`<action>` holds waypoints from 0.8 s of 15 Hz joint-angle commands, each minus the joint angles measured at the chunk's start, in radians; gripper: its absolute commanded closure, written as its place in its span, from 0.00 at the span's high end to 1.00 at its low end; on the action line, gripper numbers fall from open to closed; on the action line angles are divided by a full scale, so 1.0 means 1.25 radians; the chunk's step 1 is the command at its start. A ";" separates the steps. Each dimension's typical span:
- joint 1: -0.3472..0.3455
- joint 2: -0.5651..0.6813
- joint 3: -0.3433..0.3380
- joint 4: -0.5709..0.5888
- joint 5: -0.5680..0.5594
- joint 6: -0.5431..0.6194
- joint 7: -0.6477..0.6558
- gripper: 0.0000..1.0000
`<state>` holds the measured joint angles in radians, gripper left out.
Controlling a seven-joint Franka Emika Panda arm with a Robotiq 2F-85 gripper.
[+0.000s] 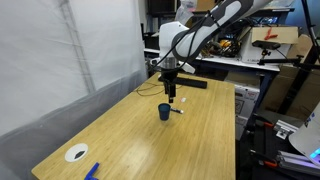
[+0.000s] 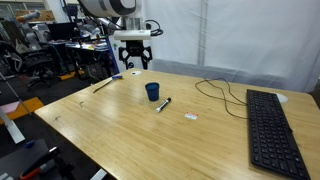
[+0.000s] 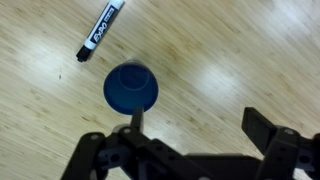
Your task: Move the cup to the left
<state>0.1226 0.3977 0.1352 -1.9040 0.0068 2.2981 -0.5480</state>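
Next, my gripper should go to the dark blue cup's rim (image 1: 163,107) (image 3: 156,94) and close there, on the side of the cup away from the marker.
The small dark blue cup (image 1: 164,111) stands upright on the wooden table, seen in both exterior views (image 2: 152,91). In the wrist view it (image 3: 130,87) lies just beyond my left finger, outside the jaws. My gripper (image 1: 171,92) hangs above the table a little behind the cup, also in an exterior view (image 2: 134,63). Its jaws (image 3: 200,125) are open and empty, with bare wood between them.
A black-and-white marker (image 3: 100,30) lies next to the cup (image 2: 163,103). A black keyboard (image 2: 272,130) and a cable (image 2: 225,92) are on one side. A white disc (image 1: 76,153) and a small blue flat object (image 1: 92,171) sit near the table's corner.
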 commanded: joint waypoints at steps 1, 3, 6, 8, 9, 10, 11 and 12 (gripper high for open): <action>-0.018 0.001 0.019 0.002 -0.010 -0.002 0.007 1.00; -0.014 0.015 0.017 0.004 -0.006 0.017 0.029 1.00; -0.019 0.062 0.022 0.007 0.019 0.096 0.070 1.00; -0.019 0.109 0.020 0.018 0.010 0.165 0.093 1.00; -0.016 0.132 0.016 0.024 -0.005 0.198 0.103 1.00; -0.015 0.149 0.011 0.029 -0.018 0.223 0.111 1.00; -0.006 0.168 0.002 0.037 -0.036 0.244 0.130 1.00; -0.007 0.179 0.000 0.045 -0.045 0.249 0.136 1.00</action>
<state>0.1175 0.5870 0.1367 -1.8833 -0.0062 2.5739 -0.4219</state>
